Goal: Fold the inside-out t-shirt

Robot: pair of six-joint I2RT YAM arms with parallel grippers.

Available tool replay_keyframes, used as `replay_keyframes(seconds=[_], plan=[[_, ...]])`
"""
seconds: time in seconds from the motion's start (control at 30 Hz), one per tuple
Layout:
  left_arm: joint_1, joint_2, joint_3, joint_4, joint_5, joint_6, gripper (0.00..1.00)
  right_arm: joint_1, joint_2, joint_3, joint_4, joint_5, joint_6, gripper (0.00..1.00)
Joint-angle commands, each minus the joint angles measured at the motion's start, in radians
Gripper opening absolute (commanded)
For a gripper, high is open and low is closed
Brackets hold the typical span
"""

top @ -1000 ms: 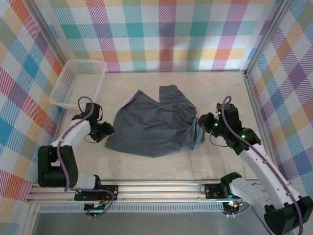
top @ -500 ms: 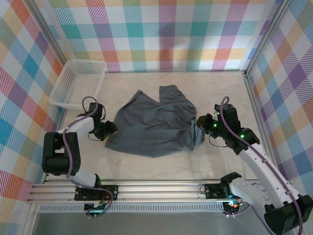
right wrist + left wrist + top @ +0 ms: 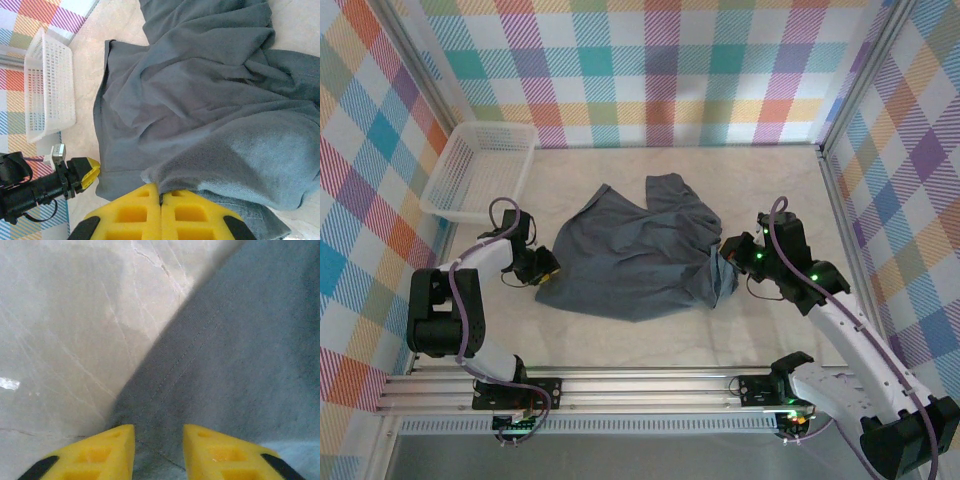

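Note:
My left gripper needs to open wider and pinch the shirt's near corner (image 3: 544,297) before both grippers lift the shirt, because the shirt's hem lies loose between its fingers.
The slate blue-grey inside-out t-shirt (image 3: 635,255) lies crumpled in the middle of the table, its right side folded over itself. My left gripper (image 3: 548,266) sits low at the shirt's near-left corner. In the left wrist view its yellow fingers (image 3: 117,442) stand apart, the left gripper (image 3: 159,432) straddling the stitched hem of the shirt (image 3: 240,350), with fabric lying between them unpinched. My right gripper (image 3: 725,258) is at the shirt's right edge. In the right wrist view the right gripper (image 3: 160,192) is shut on a raised fold of the shirt (image 3: 200,100).
A white mesh basket (image 3: 485,170) stands at the back left, against the checked wall; it also appears in the right wrist view as the basket (image 3: 47,95). Bare marble-look table (image 3: 650,335) runs in front of the shirt. A metal frame post (image 3: 828,190) borders the right side.
My left gripper has slid a little to the right, onto the shirt's near-left corner, and has come down a little. The right gripper keeps its hold, barely moved.

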Motion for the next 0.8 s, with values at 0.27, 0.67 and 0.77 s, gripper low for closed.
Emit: replay_keyframes(seconds=[0.27,0.67,0.77], plan=[[0.005,0.001,-0.022,0.04,0.002,-0.003,0.55,-0.005,-0.002,0.014,0.031,-0.021,0.007,0.0],[0.005,0.015,-0.027,0.061,0.077,-0.022,0.32,-0.005,-0.007,0.007,0.032,-0.02,0.011,0.0],[0.005,0.004,-0.022,0.044,0.059,-0.018,0.27,-0.005,-0.003,0.008,0.031,-0.021,0.011,0.0]])
